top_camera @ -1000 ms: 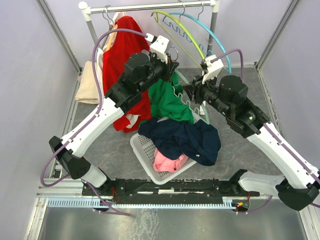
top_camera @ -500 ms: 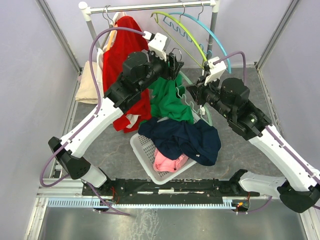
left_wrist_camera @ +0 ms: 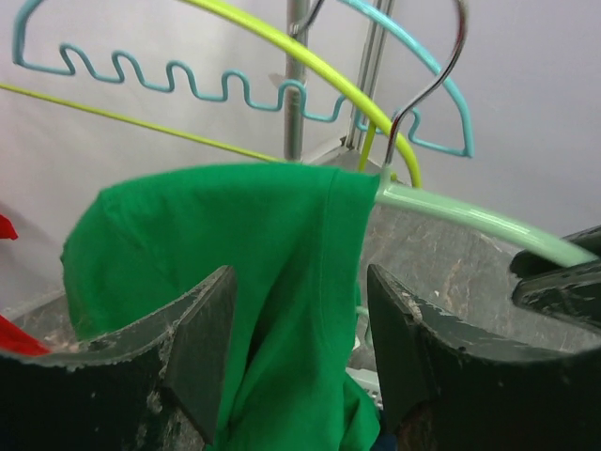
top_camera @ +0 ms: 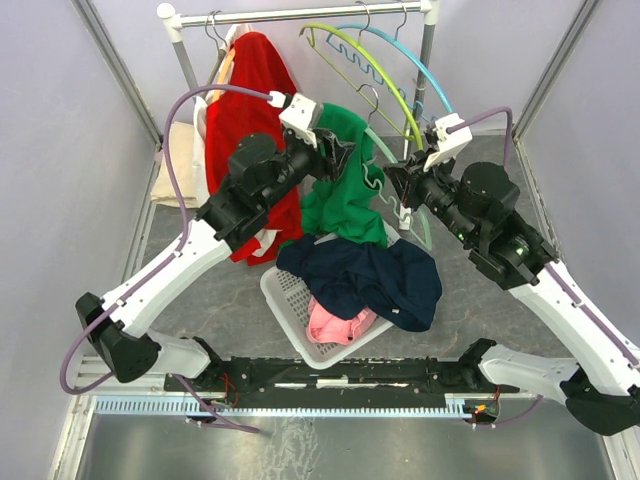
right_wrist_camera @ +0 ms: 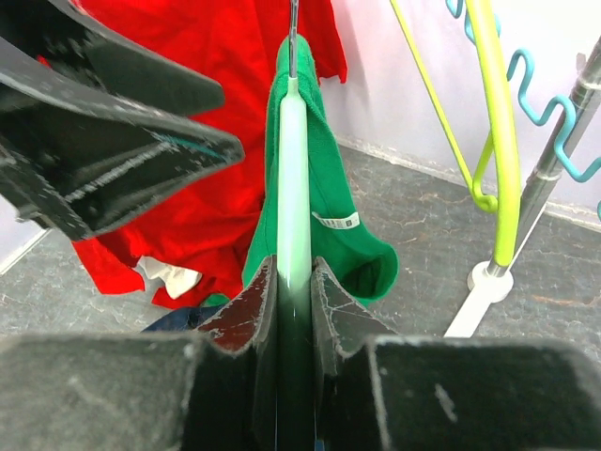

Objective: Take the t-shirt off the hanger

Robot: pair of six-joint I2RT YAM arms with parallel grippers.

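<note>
The green t-shirt is still on the hanger, just beyond my left gripper's open fingers, so they should pinch the t-shirt (left_wrist_camera: 197,197) before my right gripper pulls the hanger out.
The green t-shirt (top_camera: 345,195) hangs over one end of a pale green hanger (top_camera: 392,160) with a metal hook (left_wrist_camera: 427,85). My left gripper (top_camera: 335,150) is open at the shirt's top. In the left wrist view a fold of the t-shirt (left_wrist_camera: 244,244) lies just beyond the spread fingers (left_wrist_camera: 202,343) without being pinched. My right gripper (top_camera: 402,188) is shut on the hanger's bare arm (right_wrist_camera: 293,188). The right wrist view shows the t-shirt (right_wrist_camera: 338,202) draped over the hanger's far end, its white label showing.
A white basket (top_camera: 285,300) below holds navy (top_camera: 365,275) and pink (top_camera: 335,325) clothes. A red shirt (top_camera: 240,110) hangs on the rail (top_camera: 300,14) at left, beside a beige cloth (top_camera: 178,165). Yellow-green (top_camera: 370,75) and blue (top_camera: 425,75) hangers hang at right by the rail post (right_wrist_camera: 549,178).
My left gripper has opened and let go of the green fabric. My right gripper has closed on the hanger. My left arm has drawn back to the left, and my right arm and the hanger have shifted slightly to the right.
</note>
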